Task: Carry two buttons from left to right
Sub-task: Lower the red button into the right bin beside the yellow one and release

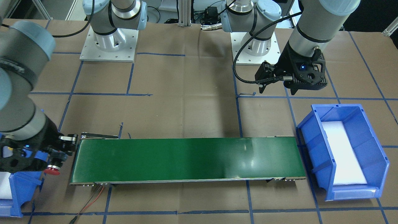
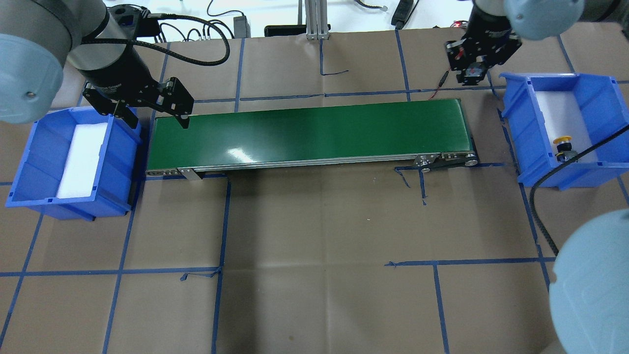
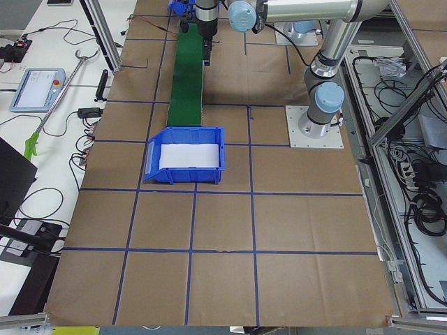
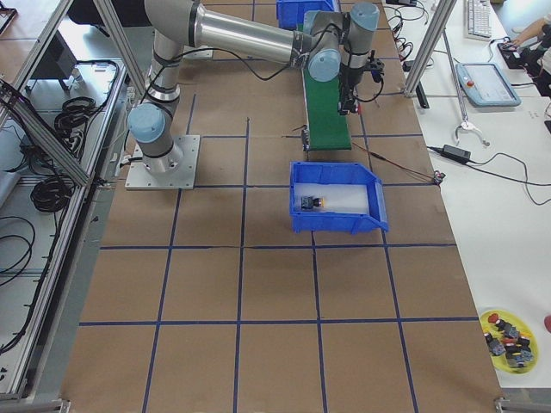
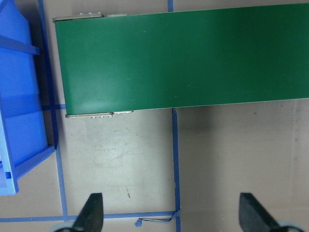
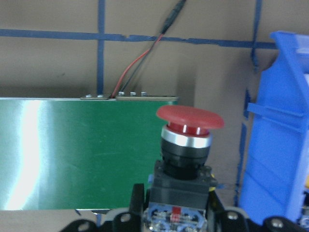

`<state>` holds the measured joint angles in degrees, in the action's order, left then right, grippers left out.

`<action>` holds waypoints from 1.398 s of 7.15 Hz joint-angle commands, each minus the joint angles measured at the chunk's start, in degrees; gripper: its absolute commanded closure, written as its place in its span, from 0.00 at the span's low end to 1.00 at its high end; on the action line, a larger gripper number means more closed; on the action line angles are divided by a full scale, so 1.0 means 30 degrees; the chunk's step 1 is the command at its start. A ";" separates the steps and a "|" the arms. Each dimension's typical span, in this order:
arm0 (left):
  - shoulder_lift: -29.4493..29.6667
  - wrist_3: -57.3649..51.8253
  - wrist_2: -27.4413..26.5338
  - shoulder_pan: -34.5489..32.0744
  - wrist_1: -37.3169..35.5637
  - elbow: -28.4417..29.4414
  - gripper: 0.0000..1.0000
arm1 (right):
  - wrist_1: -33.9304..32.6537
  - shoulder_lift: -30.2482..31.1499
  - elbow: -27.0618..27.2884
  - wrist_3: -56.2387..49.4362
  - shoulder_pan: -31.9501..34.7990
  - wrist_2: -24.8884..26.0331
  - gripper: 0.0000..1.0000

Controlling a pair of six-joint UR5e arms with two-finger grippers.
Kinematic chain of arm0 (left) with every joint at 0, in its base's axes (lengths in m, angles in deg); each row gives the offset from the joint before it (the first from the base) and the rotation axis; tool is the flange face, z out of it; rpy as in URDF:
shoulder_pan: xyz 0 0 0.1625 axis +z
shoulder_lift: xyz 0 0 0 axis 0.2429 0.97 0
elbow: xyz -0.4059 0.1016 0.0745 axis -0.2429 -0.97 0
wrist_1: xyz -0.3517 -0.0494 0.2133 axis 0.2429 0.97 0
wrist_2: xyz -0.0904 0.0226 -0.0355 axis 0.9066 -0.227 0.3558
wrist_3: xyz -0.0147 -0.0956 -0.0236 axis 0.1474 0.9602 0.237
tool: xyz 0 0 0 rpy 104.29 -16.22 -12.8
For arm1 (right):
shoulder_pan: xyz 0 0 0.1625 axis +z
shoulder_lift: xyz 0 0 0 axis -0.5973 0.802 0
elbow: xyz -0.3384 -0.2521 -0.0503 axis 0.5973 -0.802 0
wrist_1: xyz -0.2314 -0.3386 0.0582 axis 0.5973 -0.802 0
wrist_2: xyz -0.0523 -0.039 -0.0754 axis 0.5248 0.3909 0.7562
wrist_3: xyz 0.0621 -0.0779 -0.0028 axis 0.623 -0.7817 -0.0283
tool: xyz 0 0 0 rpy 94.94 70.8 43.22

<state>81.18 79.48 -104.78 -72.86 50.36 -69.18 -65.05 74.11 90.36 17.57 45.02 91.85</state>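
I should release the red-capped button with my right gripper on the white foam [image 1: 4, 178] near the yellow-capped button.
The red-capped button [image 6: 189, 119] is in my right gripper [image 2: 471, 73], which is shut on its black-and-grey body. It hangs above the table between the right end of the green conveyor belt [image 2: 314, 133] and the right blue bin [image 2: 521, 128]; its red cap also shows in the front view [image 1: 51, 170]. The yellow-capped button [image 2: 564, 147] lies in that right bin on white foam, also seen in the exterior right view [image 4: 312, 203]. My left gripper [image 2: 157, 119] is open and empty above the belt's left end, its fingers [image 5: 91, 212] spread wide.
The left blue bin [image 2: 29, 147] holds only a white foam pad. Red and black wires [image 6: 137, 67] run from the belt's right end. Blue tape lines cross the brown table [image 2: 314, 236]. A yellow dish with several spare buttons [image 4: 508, 334] sits off at the table's corner.
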 commanded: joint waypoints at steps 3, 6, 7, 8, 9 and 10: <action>-0.0018 -0.0019 0.0000 0.0000 0.0000 0.0000 0.00 | 0.0732 -0.0491 -0.0838 -0.8553 -0.5050 -0.0036 0.96; -0.0018 -0.0019 0.0000 0.0000 0.0000 0.0000 0.00 | 0.0472 -0.1574 -0.0605 -1.0081 -0.6461 -0.0123 0.97; -0.0018 -0.0019 0.0000 0.0000 0.0000 -0.0029 0.00 | 0.0295 -0.1577 -0.0023 -1.0174 -0.6666 -0.0124 0.97; 0.0011 -0.0048 0.0000 0.0000 0.0000 -0.0029 0.00 | -0.1418 -0.1432 0.1085 -1.0233 -0.6697 -0.0124 0.97; 0.0012 -0.0048 0.0000 0.0000 0.0000 -0.0029 0.00 | -0.3524 -0.1344 0.2140 -1.0379 -0.6697 -0.0124 0.97; 0.0012 -0.0019 0.0000 0.0000 0.0000 -0.0029 0.00 | -0.4763 -0.1749 0.2441 -1.0525 -0.6697 -0.0153 0.97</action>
<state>81.21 79.37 -104.78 -72.86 50.36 -69.26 -73.77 69.67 95.49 -13.46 24.98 91.46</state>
